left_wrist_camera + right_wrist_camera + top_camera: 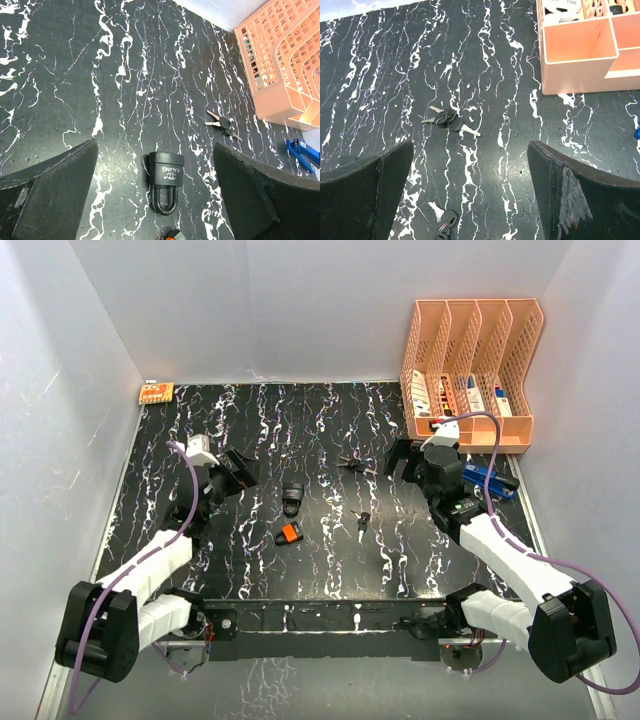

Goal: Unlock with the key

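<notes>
My right gripper should move to close on the thin ring [354, 466] [446, 126] that belongs to the farther bunch of keys, the bunch nearer the orange file rack.
A black padlock [292, 498] lies flat on the black marbled table, its shackle shut; in the left wrist view the padlock [167, 180] sits between my fingers' line and beyond them. One bunch of keys [352, 462] lies farther back and shows in both wrist views [222, 123] [447, 121]. A second bunch [362, 519] lies nearer, also low in the right wrist view [442, 222]. My left gripper [235, 470] [155, 165] is open and empty, above the table left of the padlock. My right gripper [408, 462] [470, 160] is open and empty, right of the keys.
A small orange-and-black lock [289, 533] lies just in front of the black padlock. An orange file rack [470, 370] with items stands at the back right. A blue object [490, 480] lies by the right arm. A small orange piece [156, 392] sits at the back left corner.
</notes>
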Robot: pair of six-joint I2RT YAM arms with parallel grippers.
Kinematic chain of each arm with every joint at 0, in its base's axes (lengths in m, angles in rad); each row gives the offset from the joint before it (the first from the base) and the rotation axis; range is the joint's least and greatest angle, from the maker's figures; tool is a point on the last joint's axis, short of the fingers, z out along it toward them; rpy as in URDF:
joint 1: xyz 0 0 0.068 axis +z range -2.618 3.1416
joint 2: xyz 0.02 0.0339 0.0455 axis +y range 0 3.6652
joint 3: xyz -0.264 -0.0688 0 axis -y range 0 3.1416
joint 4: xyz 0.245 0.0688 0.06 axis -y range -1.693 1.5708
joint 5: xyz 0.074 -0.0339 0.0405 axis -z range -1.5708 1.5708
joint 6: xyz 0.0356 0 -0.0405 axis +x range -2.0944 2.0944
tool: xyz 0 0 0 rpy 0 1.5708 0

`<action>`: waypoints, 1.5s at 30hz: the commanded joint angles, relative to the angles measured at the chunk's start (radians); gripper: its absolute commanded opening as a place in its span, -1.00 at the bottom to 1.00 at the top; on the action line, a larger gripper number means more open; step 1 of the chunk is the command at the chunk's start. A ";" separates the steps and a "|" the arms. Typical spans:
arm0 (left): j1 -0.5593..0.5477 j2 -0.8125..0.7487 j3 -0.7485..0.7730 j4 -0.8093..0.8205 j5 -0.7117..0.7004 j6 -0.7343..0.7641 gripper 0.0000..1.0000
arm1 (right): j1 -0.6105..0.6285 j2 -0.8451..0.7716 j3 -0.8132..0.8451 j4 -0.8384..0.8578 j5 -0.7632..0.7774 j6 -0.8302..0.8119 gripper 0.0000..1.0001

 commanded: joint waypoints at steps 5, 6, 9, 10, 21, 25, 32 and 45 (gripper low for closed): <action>-0.006 -0.073 -0.027 0.061 -0.013 -0.009 0.97 | 0.005 -0.031 -0.005 0.073 0.001 -0.015 0.96; -0.005 -0.076 -0.027 0.055 -0.016 -0.006 0.97 | 0.005 -0.031 -0.004 0.074 0.001 -0.015 0.96; -0.006 -0.081 -0.023 0.033 -0.023 0.001 0.97 | 0.005 -0.032 -0.004 0.074 0.003 -0.016 0.96; -0.005 -0.081 -0.021 0.025 -0.023 0.002 0.97 | 0.005 -0.034 -0.004 0.072 0.002 -0.019 0.96; -0.005 -0.065 0.032 -0.110 -0.025 0.026 0.97 | 0.005 -0.022 0.010 0.034 -0.048 -0.018 0.96; -0.005 -0.035 0.051 -0.119 -0.008 0.034 0.97 | 0.006 0.024 0.038 0.010 -0.078 -0.024 0.96; -0.005 -0.003 0.053 -0.093 0.028 0.038 0.96 | 0.005 0.070 0.049 0.002 -0.129 -0.029 0.96; -0.005 0.015 0.078 -0.110 0.087 0.044 0.96 | 0.006 0.138 0.066 0.006 -0.198 -0.009 0.96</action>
